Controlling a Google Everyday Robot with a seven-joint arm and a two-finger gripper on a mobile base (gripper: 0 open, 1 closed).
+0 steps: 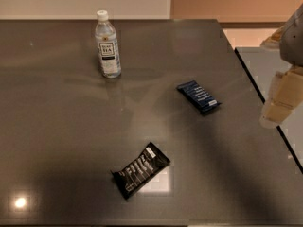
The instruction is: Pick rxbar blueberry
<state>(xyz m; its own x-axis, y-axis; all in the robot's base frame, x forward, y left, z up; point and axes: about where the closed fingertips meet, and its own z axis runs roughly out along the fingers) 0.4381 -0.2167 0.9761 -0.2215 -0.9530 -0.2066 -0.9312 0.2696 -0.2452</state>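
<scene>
Next, I close my gripper on the middle (199,96) of the rxbar blueberry, with the bar's two ends sticking out past my fingers.
The rxbar blueberry (199,97) is a dark blue wrapper bar with white text, lying flat on the dark grey table (61,141) right of centre. My gripper (279,103) is at the right edge of the view, pale and blurred, hanging above the table's right edge, to the right of the blue bar and apart from it. It holds nothing that I can see.
A black wrapper bar (141,169) with white text lies at the front centre. A clear water bottle (107,45) with a white cap stands upright at the back left. The table's right edge runs diagonally near the gripper, with a lighter surface (270,65) beyond.
</scene>
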